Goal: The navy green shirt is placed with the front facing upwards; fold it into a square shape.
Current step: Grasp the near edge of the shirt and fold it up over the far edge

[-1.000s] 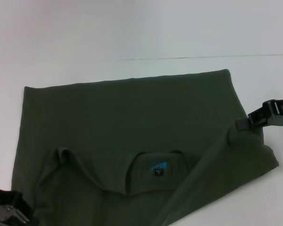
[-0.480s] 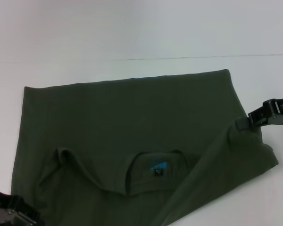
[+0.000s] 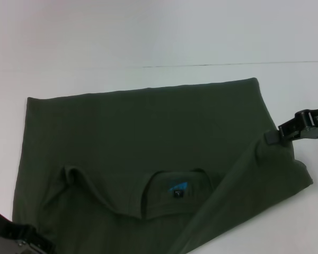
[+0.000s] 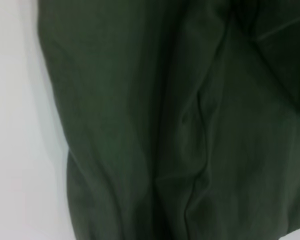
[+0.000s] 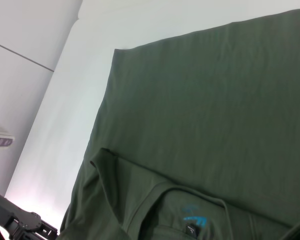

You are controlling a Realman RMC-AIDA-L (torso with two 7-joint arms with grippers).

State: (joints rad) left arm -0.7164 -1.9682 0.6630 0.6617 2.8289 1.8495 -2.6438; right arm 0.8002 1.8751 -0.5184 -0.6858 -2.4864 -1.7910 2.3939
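Note:
I should take that side (image 3: 26, 214) with my left gripper before both fold, as the shirt's near edge slants up toward my right gripper while the shirt's other side lies flat.
The navy green shirt (image 3: 148, 137) lies on the white table, its back side up across the far part, and its near edge slants up toward my right gripper. Both sleeves and sides are folded inward, and the collar with its blue and black neck label (image 3: 177, 190) faces me near the front. My right gripper (image 3: 273, 137) sits at the shirt's right edge, holding up the right part of the near edge. At the near left corner of the shirt, my left gripper (image 3: 24, 239) is mostly cut off by the frame. The left wrist view is filled by creased shirt fabric (image 4: 190, 130). The right wrist view shows the shirt (image 5: 205, 115), the label (image 5: 195, 221) and the left gripper (image 5: 20, 222) farther off.
The white table (image 3: 148, 37) extends behind and to both sides of the shirt, with a thin dark seam (image 3: 228, 64) across the back. A small pale object (image 5: 0, 137) stands off the table's left side.
My left gripper has sunk lower toward the frame's bottom left corner. My right gripper has stayed in place, holding the near edge. The shirt has not moved.

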